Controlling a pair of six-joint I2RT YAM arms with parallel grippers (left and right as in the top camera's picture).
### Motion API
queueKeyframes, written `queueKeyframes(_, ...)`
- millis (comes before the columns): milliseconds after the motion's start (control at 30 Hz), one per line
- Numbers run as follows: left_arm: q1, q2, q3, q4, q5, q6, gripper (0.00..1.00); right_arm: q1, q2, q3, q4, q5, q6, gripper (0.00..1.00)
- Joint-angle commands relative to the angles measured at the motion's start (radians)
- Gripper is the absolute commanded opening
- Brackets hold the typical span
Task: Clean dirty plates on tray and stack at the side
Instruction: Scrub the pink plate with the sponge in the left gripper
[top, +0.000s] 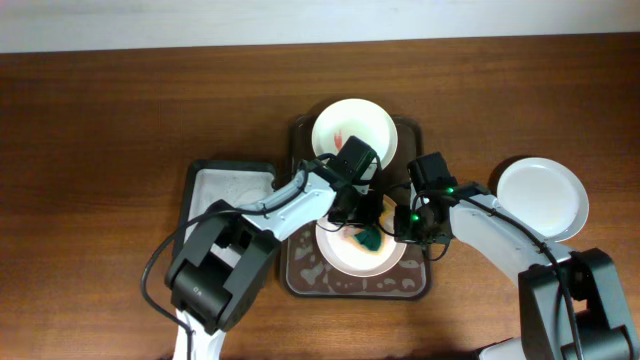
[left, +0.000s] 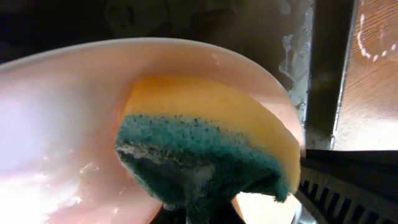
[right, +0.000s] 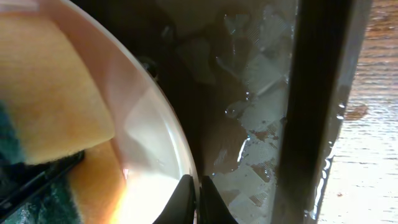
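Next, I let go of the yellow sponge with my left gripper, setting it free near the middle of the smaller black tray's grey inside (top: 226, 235).
The dark tray (top: 300, 270) holds two plates. A white plate (top: 352, 128) with a red smear lies at its far end. A pale pink plate (top: 345, 255) lies at its near end. My left gripper (top: 365, 225) is shut on a yellow sponge with a green scrub side (top: 368, 238) and presses it on the pink plate (left: 56, 124); the sponge (left: 205, 143) fills the left wrist view. My right gripper (top: 405, 225) is shut on the pink plate's right rim (right: 155, 143), one finger on each side (right: 194, 193). A third pale plate (top: 540, 197) lies on the table to the right.
A smaller black tray with a grey inside (top: 232, 190) stands left of the dark tray. The dark tray's floor (right: 249, 124) is wet with foam patches. Its raised rim (right: 311, 112) borders the wooden table (top: 100, 120).
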Motion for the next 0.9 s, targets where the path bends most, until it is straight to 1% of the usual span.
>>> queueKeyframes(0, 0.002, 0.085, -0.005, -0.19, -0.137, -0.023, 0.0, 0.002, 0.013, 0.0, -0.001, 0.024, 0.004, 0.04)
queueKeyframes(33, 0.039, 0.084, 0.0, -0.3, -0.274, -0.022, 0.0, 0.002, 0.013, 0.0, -0.001, 0.024, 0.004, 0.04)
queueKeyframes(100, 0.123, 0.077, 0.037, -0.407, -0.396, -0.014, 0.0, 0.002, 0.013, 0.0, -0.001, 0.024, 0.005, 0.04)
queueKeyframes(133, 0.158, 0.077, 0.069, -0.465, -0.48, -0.005, 0.0, 0.002, 0.013, 0.0, -0.001, 0.024, 0.005, 0.04)
queueKeyframes(167, 0.175, 0.077, 0.089, -0.487, -0.512, 0.025, 0.0, 0.002, 0.013, 0.0, -0.001, 0.024, 0.005, 0.04)
queueKeyframes(233, 0.182, 0.077, 0.105, -0.483, -0.493, 0.039, 0.0, 0.002, 0.013, 0.0, 0.0, 0.024, 0.005, 0.04)
queueKeyframes(300, 0.159, 0.077, 0.1, -0.389, -0.262, 0.039, 0.0, 0.002, 0.013, 0.0, 0.0, 0.024, 0.005, 0.04)
queueKeyframes(367, 0.091, 0.079, 0.1, -0.225, 0.042, 0.039, 0.0, 0.002, 0.013, 0.0, 0.001, 0.024, 0.004, 0.04)
queueKeyframes(433, 0.035, 0.079, 0.1, -0.154, 0.193, 0.039, 0.0, 0.002, 0.013, 0.0, 0.002, 0.024, 0.005, 0.04)
queueKeyframes(533, -0.029, 0.079, 0.1, -0.111, 0.227, 0.028, 0.0, 0.002, 0.013, 0.0, 0.011, 0.024, 0.029, 0.04)
queueKeyframes(600, -0.034, 0.079, 0.1, -0.122, 0.233, 0.019, 0.0, 0.002, 0.013, 0.0, 0.011, 0.024, 0.031, 0.04)
queueKeyframes(667, -0.015, 0.079, 0.1, -0.164, 0.147, 0.021, 0.0, 0.002, 0.013, 0.0, 0.011, 0.024, 0.031, 0.04)
queueKeyframes(700, 0.026, 0.079, 0.1, -0.25, -0.031, 0.035, 0.0, 0.002, 0.013, 0.0, 0.011, 0.024, 0.031, 0.04)
queueKeyframes(733, 0.052, 0.079, 0.1, -0.285, -0.094, 0.048, 0.0, 0.002, 0.013, 0.0, 0.011, 0.024, 0.031, 0.04)
queueKeyframes(800, 0.161, 0.071, 0.106, -0.38, -0.269, 0.096, 0.0, 0.002, 0.013, 0.0, 0.011, 0.024, 0.031, 0.04)
queueKeyframes(867, 0.209, 0.032, 0.115, -0.397, -0.332, 0.121, 0.0, 0.002, 0.013, 0.0, 0.011, 0.024, 0.031, 0.04)
